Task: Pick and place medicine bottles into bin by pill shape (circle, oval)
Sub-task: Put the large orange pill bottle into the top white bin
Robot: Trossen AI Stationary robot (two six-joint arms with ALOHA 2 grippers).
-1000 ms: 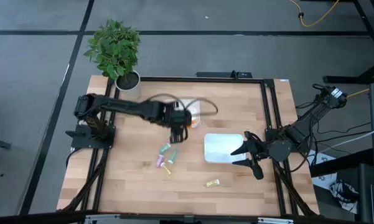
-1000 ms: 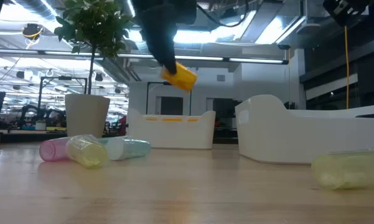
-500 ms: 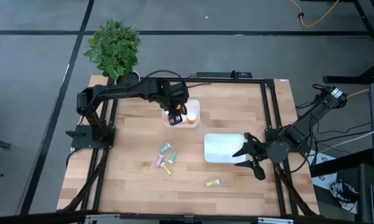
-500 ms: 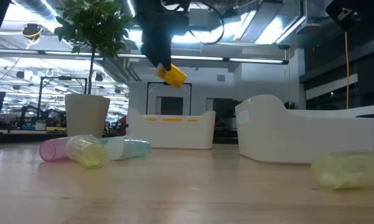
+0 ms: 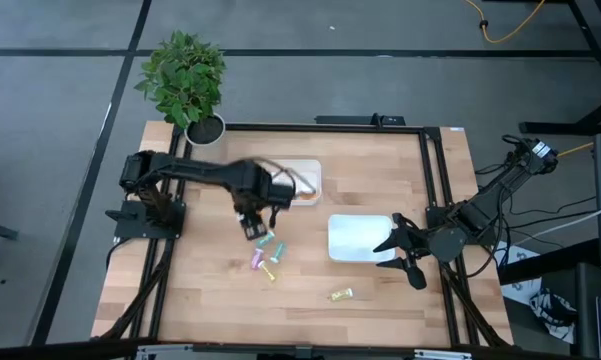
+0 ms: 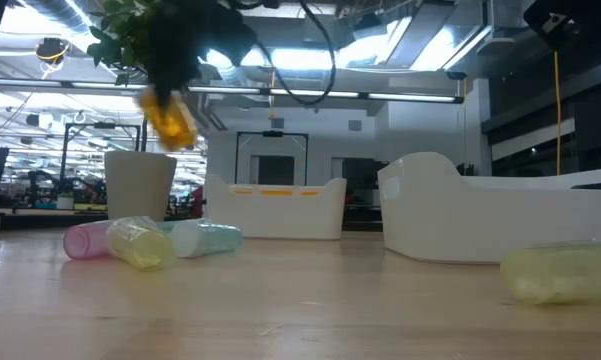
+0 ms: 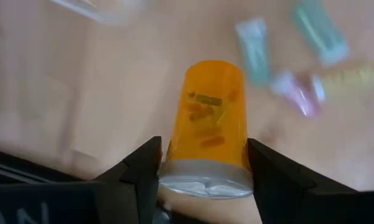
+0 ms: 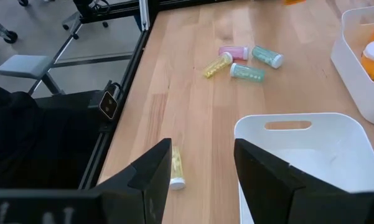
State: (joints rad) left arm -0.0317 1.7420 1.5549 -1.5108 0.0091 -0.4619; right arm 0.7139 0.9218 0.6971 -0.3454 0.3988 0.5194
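Note:
Next, my left gripper sets the orange bottle down on the bare wood (image 5: 219,254) between the pink bottle and the black rail, where I need to let go of it.
My left gripper (image 5: 252,222) is shut on an orange medicine bottle (image 7: 208,118) with a white cap, above the table just left of a cluster of pastel bottles (image 5: 268,254). The low view shows the orange bottle (image 6: 170,115) in the air. The teal, green, pink and yellow bottles of the cluster lie on their sides, and another yellow one (image 5: 341,294) lies nearer the front edge. My right gripper (image 5: 395,255) is open and empty at the right side of a white bin (image 5: 358,238). My left gripper pinches the orange bottle at its white cap end (image 7: 202,179) between its two fingers (image 7: 146,163). The fingers come from above, pointing down. The bottle hangs tilted below them, its orange body toward the table, lifted clear.
A second white bin (image 5: 302,180) at the far middle holds orange bottles (image 8: 373,59). A potted plant (image 5: 185,85) stands at the far left corner. Bare wood lies at the near left and near right.
My left gripper, holding the orange bottle throughout, has swung toward the far edge over the far bin. It has then come back toward the near left and now hangs beside the pastel cluster. My right arm has kept still.

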